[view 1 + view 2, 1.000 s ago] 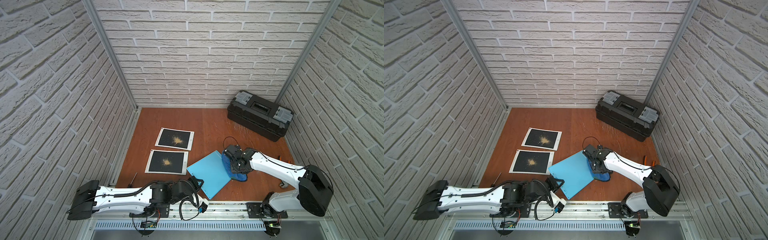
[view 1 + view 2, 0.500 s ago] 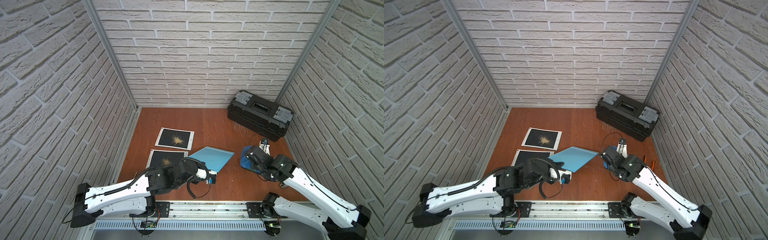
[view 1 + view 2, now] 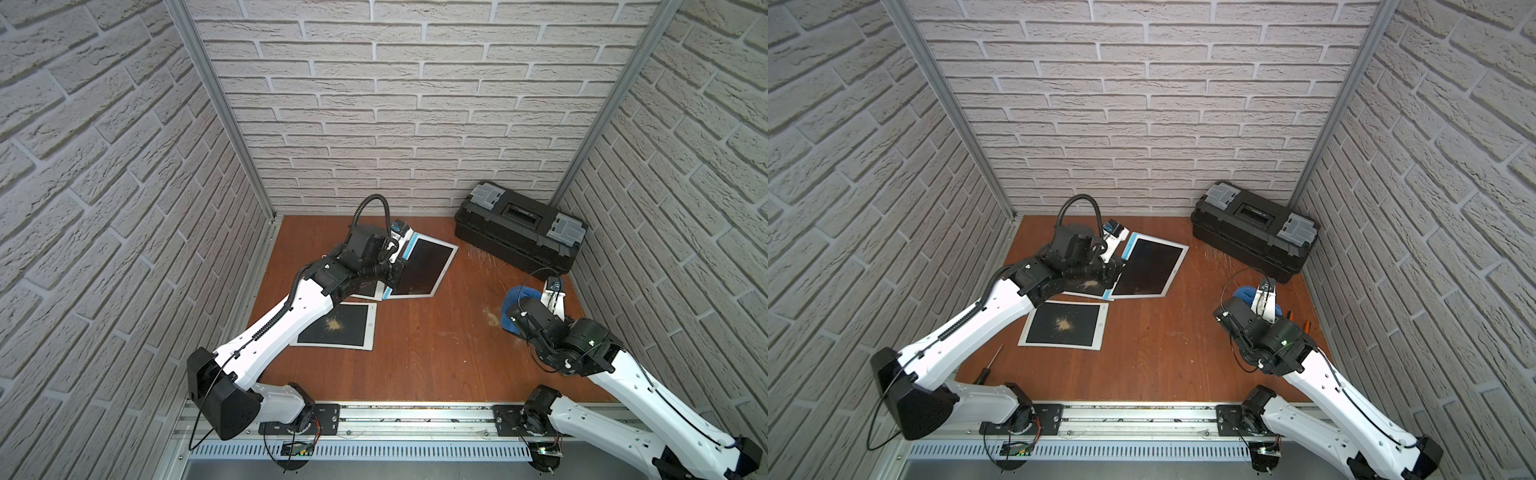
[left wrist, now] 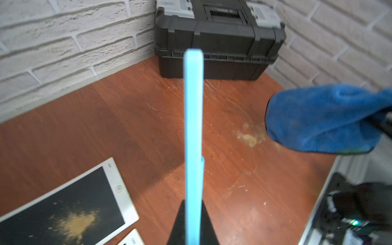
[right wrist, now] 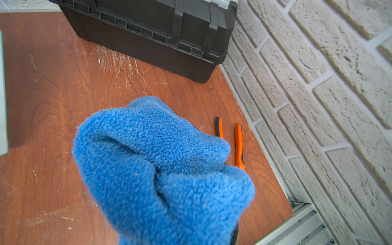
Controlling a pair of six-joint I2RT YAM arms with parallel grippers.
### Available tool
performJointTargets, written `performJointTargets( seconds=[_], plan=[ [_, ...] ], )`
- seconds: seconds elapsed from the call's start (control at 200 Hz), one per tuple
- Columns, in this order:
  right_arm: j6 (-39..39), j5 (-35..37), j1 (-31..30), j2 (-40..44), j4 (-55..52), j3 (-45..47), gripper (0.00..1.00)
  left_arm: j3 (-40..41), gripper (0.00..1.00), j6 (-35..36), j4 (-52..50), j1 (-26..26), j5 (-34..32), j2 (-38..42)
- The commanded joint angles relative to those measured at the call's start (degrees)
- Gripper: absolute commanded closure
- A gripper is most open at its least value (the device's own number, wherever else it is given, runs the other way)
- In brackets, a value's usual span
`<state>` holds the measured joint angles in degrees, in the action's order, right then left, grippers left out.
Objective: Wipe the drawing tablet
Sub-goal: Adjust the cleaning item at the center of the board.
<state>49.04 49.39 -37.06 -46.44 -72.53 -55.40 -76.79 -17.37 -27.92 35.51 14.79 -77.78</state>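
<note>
I need to lay the blue cloth on the bare table [image 3: 438, 340] between the flat sawdusty tablet and loose dust with my right gripper.
My left gripper [image 3: 394, 272] [image 4: 192, 224] is shut on the left edge of a drawing tablet [image 3: 420, 269] [image 3: 1148, 270] at the back middle of the table. Its black screen faces the front, with a white frame and blue back. The left wrist view shows this tablet [image 4: 193, 127] edge-on as a blue strip. At the right side my right gripper [image 3: 519, 309] [image 3: 1246, 301] is shut on a bunched blue cloth [image 3: 513, 301] [image 3: 1245, 292] [image 5: 161, 169], which hides the fingers. Cloth and held tablet are well apart.
A second tablet [image 3: 336, 326] [image 3: 1065, 324] [image 4: 70, 212] lies flat with sawdust on it, and a third [image 3: 1086, 284] lies under my left arm. Loose dust [image 3: 492, 320] [image 4: 251, 136] lies near the cloth. Black toolbox [image 3: 519, 232] [image 5: 148, 31] back right, orange pliers [image 5: 238, 144] by the right wall, screwdriver [image 3: 988, 365] front left.
My left arm lifted the tablet from the front, turned it from blue back up to upright with its screen to the front, and carried it to the back. My right arm drew back to the right with the cloth.
</note>
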Motion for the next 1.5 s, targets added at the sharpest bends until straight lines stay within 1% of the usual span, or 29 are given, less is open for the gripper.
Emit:
performJointTargets(
  seconds=[0.0,0.06,0.11,0.185,0.28,0.405,0.585,0.655,0.74,0.85,0.91,0.96,1.005,1.08,1.21,1.265,1.36,1.43,1.495],
  plan=[
    [-2.2,2.3,1.0,0.2,2.7,-0.9,0.96,-0.2,1.0,-14.4,13.7,-7.2,20.8,-1.7],
    [-2.7,1.8,1.4,0.1,3.7,-0.2,0.96,-0.7,1.0,-18.0,16.7,-10.9,27.4,-4.5],
    [-3.0,1.4,1.8,0.1,4.5,0.4,0.96,-0.4,1.0,-21.3,21.1,-13.4,32.6,-6.9],
    [-3.6,0.4,2.4,0.0,5.6,1.1,0.95,0.7,1.0,-24.1,27.0,-15.6,37.5,-9.2],
    [-4.0,-0.9,2.8,-0.2,6.8,2.1,0.96,0.7,1.0,-22.5,27.6,-16.3,38.6,-10.5],
    [-4.4,-2.0,3.2,-0.8,7.8,3.0,0.96,0.9,1.0,-27.4,34.5,-16.9,43.0,-14.0],
    [-5.8,-3.2,4.2,-2.2,9.8,3.5,0.96,0.1,1.0,-28.9,38.3,-17.1,45.2,-18.6],
    [-6.4,-4.1,4.7,-3.1,10.4,3.3,0.96,-0.3,1.0,-27.6,38.2,-17.3,46.3,-20.1],
    [-7.4,-5.6,5.2,-3.9,11.3,3.3,0.96,-0.3,1.0,-24.0,36.4,-17.4,47.3,-20.5],
    [-10.4,-11.1,5.3,-4.9,13.7,4.1,0.98,0.8,1.0,-20.1,32.6,-17.7,46.1,-19.4],
    [-14.7,-18.2,5.2,-5.8,15.3,4.4,0.98,2.1,1.0,-19.7,32.0,-18.3,44.9,-18.4],
    [-16.8,-23.4,3.7,-6.9,17.3,5.5,0.97,3.4,1.0,-19.3,31.3,-19.0,43.2,-17.1],
    [-16.6,-25.3,1.6,-8.5,18.2,6.4,0.98,4.8,1.0,-19.4,30.2,-20.1,40.8,-15.8],
    [-14.1,-24.3,-3.6,-13.1,18.6,7.0,0.98,7.0,1.0,-19.2,27.7,-22.3,36.6,-13.1],
    [-8.7,-18.0,-13.0,-23.4,16.9,3.9,0.98,7.2,1.0,-12.3,16.0,-23.5,28.1,-7.7],
    [-7.3,-16.3,-15.5,-27.6,16.3,1.7,0.98,6.7,1.0,-10.9,12.3,-23.8,25.7,-6.2],
    [-5.7,-15.1,-18.0,-35.8,15.6,-2.8,0.97,6.7,1.0,-10.4,9.4,-25.0,23.7,-4.1],
    [-5.4,-16.0,-19.6,-42.1,16.5,-5.9,0.97,6.8,1.0,-9.5,8.4,-25.9,22.7,-2.5],
    [-6.7,-21.1,-20.2,-46.7,19.5,-8.0,0.97,6.8,1.0,-9.2,8.2,-26.6,23.2,-1.8]
  ],
)
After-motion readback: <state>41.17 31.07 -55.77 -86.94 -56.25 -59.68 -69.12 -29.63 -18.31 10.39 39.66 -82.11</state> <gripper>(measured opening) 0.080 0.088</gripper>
